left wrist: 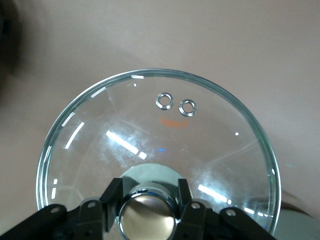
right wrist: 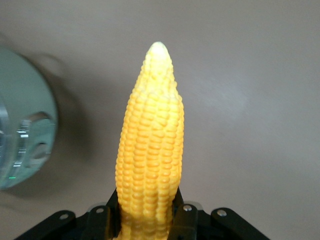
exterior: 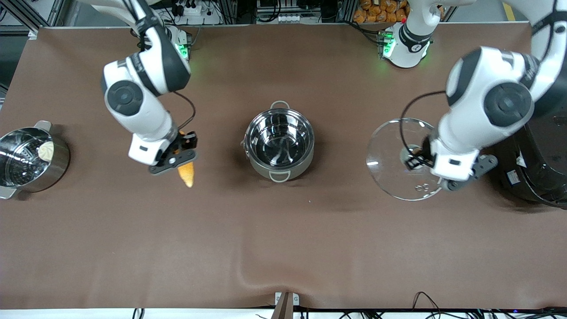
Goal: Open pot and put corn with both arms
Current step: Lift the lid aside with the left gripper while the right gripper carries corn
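Next, my left gripper lets go of the glass lid on the table (exterior: 401,165) between the shiny steel pot and the black cooker.
The shiny steel pot (exterior: 279,141) stands open in the middle of the table, with nothing in it. My left gripper (exterior: 421,156) is shut on the tan knob (left wrist: 146,214) of the clear glass lid (exterior: 398,168) and holds it level over the table toward the left arm's end. My right gripper (exterior: 179,153) is shut on the thick end of the yellow corn cob (exterior: 187,174), held over the table toward the right arm's end, beside the pot. In the right wrist view the cob (right wrist: 150,145) sticks out from between the fingers, and the pot's side (right wrist: 22,132) shows at the edge.
A steel pot with a perforated steamer insert (exterior: 31,159) stands at the right arm's end of the table. A large black cooker (exterior: 538,164) stands at the left arm's end, close to the lid.
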